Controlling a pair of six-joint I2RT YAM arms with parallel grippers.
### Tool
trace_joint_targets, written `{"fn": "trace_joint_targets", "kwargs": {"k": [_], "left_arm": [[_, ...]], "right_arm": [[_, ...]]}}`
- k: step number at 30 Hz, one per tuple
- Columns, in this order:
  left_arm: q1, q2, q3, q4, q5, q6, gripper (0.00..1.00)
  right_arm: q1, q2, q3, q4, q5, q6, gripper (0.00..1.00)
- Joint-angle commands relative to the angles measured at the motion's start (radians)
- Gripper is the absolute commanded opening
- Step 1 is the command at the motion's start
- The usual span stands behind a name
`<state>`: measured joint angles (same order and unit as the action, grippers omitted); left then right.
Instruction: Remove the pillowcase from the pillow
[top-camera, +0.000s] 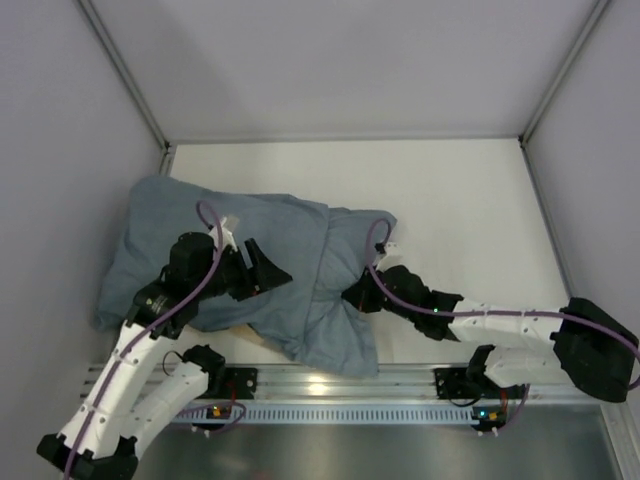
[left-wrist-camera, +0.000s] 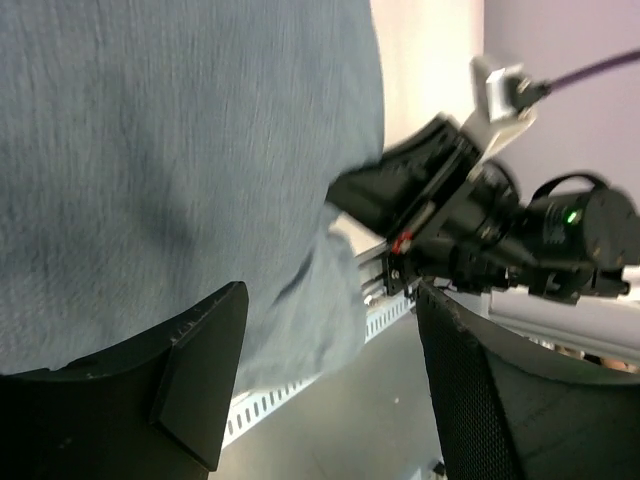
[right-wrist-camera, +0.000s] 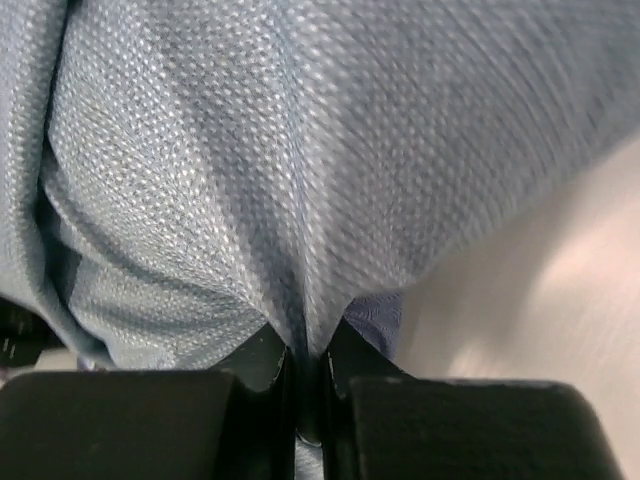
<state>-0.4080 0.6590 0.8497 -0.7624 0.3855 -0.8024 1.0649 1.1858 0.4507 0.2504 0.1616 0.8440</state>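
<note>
I need to keep the pillowcase's pinched fold in my right gripper and move it farther outward over the white table (top-camera: 414, 270) next; it's too early to let go here.
The dusty blue-grey pillowcase (top-camera: 280, 255) lies bulging on the left half of the table and fills most of the left wrist view (left-wrist-camera: 180, 150). The pillow is hidden inside it; no white cushion shows. My left gripper (top-camera: 268, 272) hovers over the middle of the cloth, open, with nothing between its fingers (left-wrist-camera: 330, 300). My right gripper (top-camera: 355, 296) is at the cloth's right side, shut on a pinched fold of the pillowcase (right-wrist-camera: 300, 150), which rises in a ridge from between the jaws (right-wrist-camera: 308, 345).
The white table (top-camera: 450, 200) extends to the right and back of the cloth. A slotted aluminium rail (top-camera: 340, 382) runs along the near edge, and the cloth's lower corner hangs onto it. Grey walls close in the left, back and right.
</note>
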Motion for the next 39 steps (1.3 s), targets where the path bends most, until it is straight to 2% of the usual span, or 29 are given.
{"fn": "trace_joint_targets", "kwargs": {"k": [1,3,4,7,8,10,11,12,15,22,27,30,32,35,38,39], "left_arm": [[-0.003,0.130,-0.011,0.118,0.076,0.025,0.71],[-0.031,0.201,0.023,0.127,0.040,0.076,0.70],[-0.047,0.296,0.073,0.127,0.008,0.094,0.69],[-0.147,0.434,0.196,0.126,-0.043,0.114,0.68],[-0.213,0.486,0.225,0.126,-0.151,0.108,0.68],[-0.267,0.537,0.277,0.091,-0.303,0.105,0.68],[-0.303,0.548,0.322,0.066,-0.442,0.103,0.68],[-0.314,0.557,0.334,0.049,-0.486,0.098,0.68],[-0.348,0.588,0.351,0.037,-0.580,0.095,0.68],[-0.442,0.743,0.365,-0.026,-0.741,0.078,0.68],[-0.480,0.786,0.325,-0.032,-0.769,0.017,0.64],[-0.518,0.791,0.318,-0.035,-0.801,0.005,0.51],[-0.535,0.757,0.305,-0.035,-0.806,-0.015,0.35],[-0.554,0.654,0.275,-0.037,-0.806,-0.035,0.21],[-0.555,0.539,0.232,-0.044,-0.798,-0.035,0.19],[-0.554,0.501,0.223,-0.058,-0.804,-0.037,0.15]], "right_arm": [[-0.149,-0.040,0.084,0.060,0.023,-0.060,0.00],[-0.189,-0.045,0.123,0.015,0.007,-0.095,0.00],[-0.216,-0.040,0.158,-0.020,0.000,-0.108,0.00],[-0.246,-0.019,0.190,-0.030,-0.045,-0.140,0.00],[-0.250,-0.012,0.200,-0.028,-0.051,-0.144,0.00],[-0.266,0.009,0.200,-0.017,-0.083,-0.145,0.00],[-0.267,0.014,0.195,-0.013,-0.097,-0.140,0.00],[-0.269,0.021,0.186,-0.002,-0.123,-0.131,0.00],[-0.269,0.028,0.131,0.058,-0.186,-0.111,0.00],[-0.263,-0.014,0.049,0.089,-0.206,-0.095,0.00],[-0.264,-0.127,0.037,0.024,-0.169,-0.092,0.00],[-0.264,-0.176,0.019,-0.010,-0.168,-0.095,0.00],[-0.266,-0.196,0.002,-0.033,-0.130,-0.108,0.00],[-0.270,-0.215,-0.006,-0.084,-0.087,-0.134,0.00],[-0.299,-0.210,-0.007,-0.102,-0.076,-0.152,0.00],[-0.307,-0.201,-0.001,-0.100,-0.076,-0.161,0.00]]}}
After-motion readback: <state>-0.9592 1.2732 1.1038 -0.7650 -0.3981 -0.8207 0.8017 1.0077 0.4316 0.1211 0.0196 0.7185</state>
